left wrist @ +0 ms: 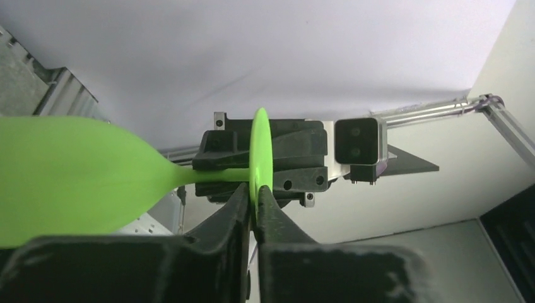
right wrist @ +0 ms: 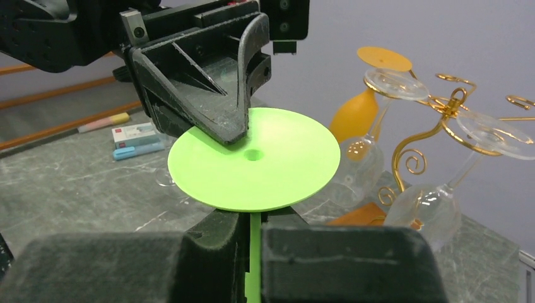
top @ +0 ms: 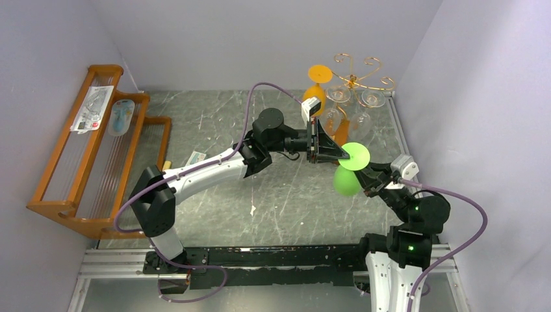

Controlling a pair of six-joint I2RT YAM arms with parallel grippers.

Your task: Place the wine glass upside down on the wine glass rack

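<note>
My right gripper is covering the wine glass's stem that must slide into the rack, so it should grip the base disc's free rim (top: 366, 160) while my left gripper steadies the disc.
The green wine glass (top: 354, 158) hangs in the air, base disc up and bowl down, just in front of the gold wire wine glass rack (top: 355, 69). My left gripper (top: 343, 156) is shut on the rim of the base disc (left wrist: 260, 148); its fingertips (left wrist: 254, 203) pinch the disc edge. My right gripper (top: 368, 179) is shut on the stem (right wrist: 255, 252) just under the disc (right wrist: 265, 164). The bowl (left wrist: 69, 177) shows in the left wrist view. The rack (right wrist: 441, 120) stands to the right on its wooden base (right wrist: 363, 216).
An orange glass (top: 318, 81) and two clear glasses (top: 338, 99) (top: 371, 103) hang upside down on the rack. A large slatted wooden rack (top: 91, 149) with packets stands at the left. Small packets (right wrist: 135, 136) lie on the marble table (top: 214, 123). Walls close in on the right and back.
</note>
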